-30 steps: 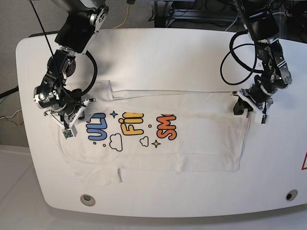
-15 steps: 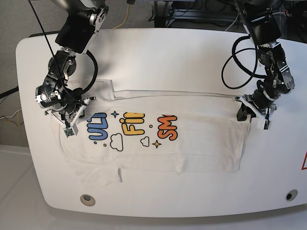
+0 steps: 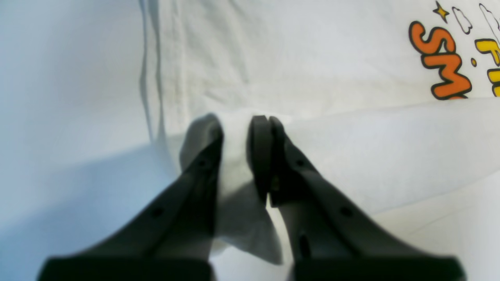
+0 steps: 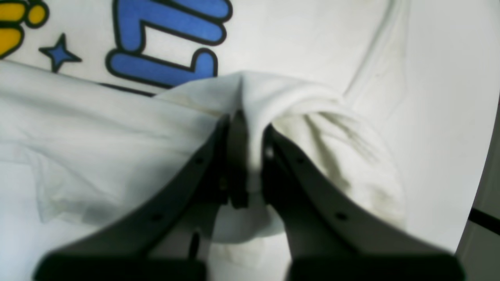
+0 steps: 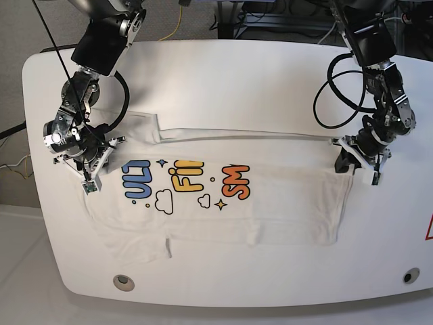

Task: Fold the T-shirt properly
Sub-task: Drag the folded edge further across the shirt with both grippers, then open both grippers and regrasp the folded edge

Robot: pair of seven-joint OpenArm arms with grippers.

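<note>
Next, I open my left gripper, which pinches a bunched corner of the T-shirt's folded flap, and take the flap farther in before straightening [image 3: 309, 146] it.
The white T-shirt [image 5: 270, 196] lies spread across the white table [image 5: 223, 74], its upper part folded down over the print so that only part of the lettering shows in blue, yellow and orange. In the base view my left gripper [image 5: 342, 161] is at the shirt's right end and my right gripper [image 5: 91, 175] at its left end. Seen from the left wrist, the left gripper [image 3: 236, 130] is shut on a pinch of the T-shirt [image 3: 312, 58] near the orange letters. The right gripper [image 4: 250, 125] is shut on a raised fold of the T-shirt [image 4: 312, 39] beside the blue letters.
The table's rounded left edge runs close to my right arm. Two bolt holes [image 5: 123, 281] [image 5: 411, 275] sit near the front edge. Cables [image 5: 177, 24] hang behind the table. A red marking [image 5: 428, 230] shows at the right border.
The arm on the base view's left has shifted outward to the left. The arm on its right has dropped slightly toward the front. The held fold edge is now stretched straighter.
</note>
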